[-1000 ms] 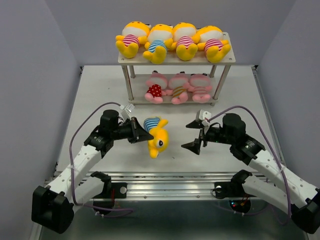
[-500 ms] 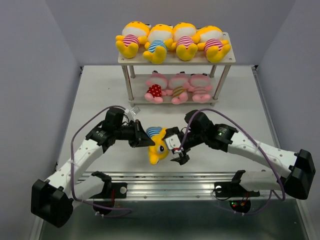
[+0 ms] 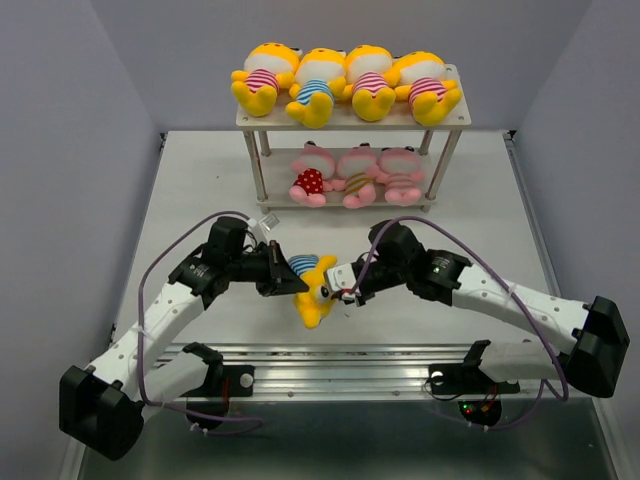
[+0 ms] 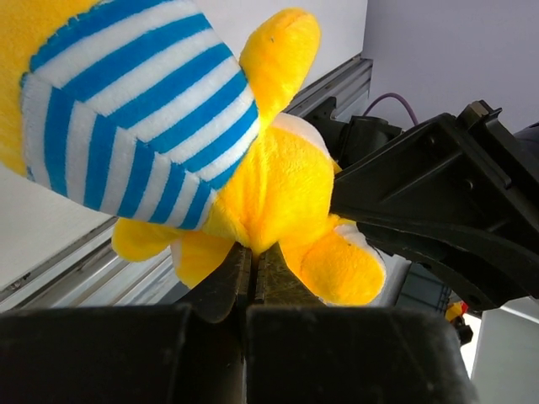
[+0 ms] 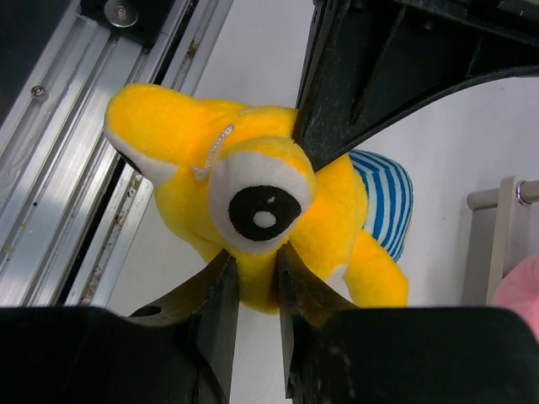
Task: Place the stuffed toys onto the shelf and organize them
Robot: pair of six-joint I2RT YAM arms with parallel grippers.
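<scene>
My left gripper is pinching the toy's tipped head along with my right one, so it should open while my right gripper lifts the toy upright, then take it below the blue-striped shirt (image 4: 12,109).
A yellow stuffed toy (image 3: 314,290) in a blue-striped shirt hangs between both arms, low over the table near its front edge. My left gripper (image 3: 292,278) is shut on it, its jaws pinching a fold of yellow plush (image 4: 278,185) below the shirt. My right gripper (image 3: 337,288) is shut on the toy's head, its fingers (image 5: 221,295) squeezing the plush just under the big eye (image 5: 257,210). The shelf (image 3: 270,122) stands at the back. Several yellow toys (image 3: 345,80) lie on its top board and three pink toys (image 3: 355,178) on the lower one.
The metal rail (image 3: 340,355) runs along the table's front edge just below the held toy. Both arms' purple cables (image 3: 150,290) loop over the table. A shelf leg (image 5: 505,210) and a bit of a pink toy (image 5: 520,286) show at the right of the right wrist view.
My right arm swung in from the right to the toy and its jaws went from wide open to shut on the head. The left gripper kept its hold and shifted slightly.
</scene>
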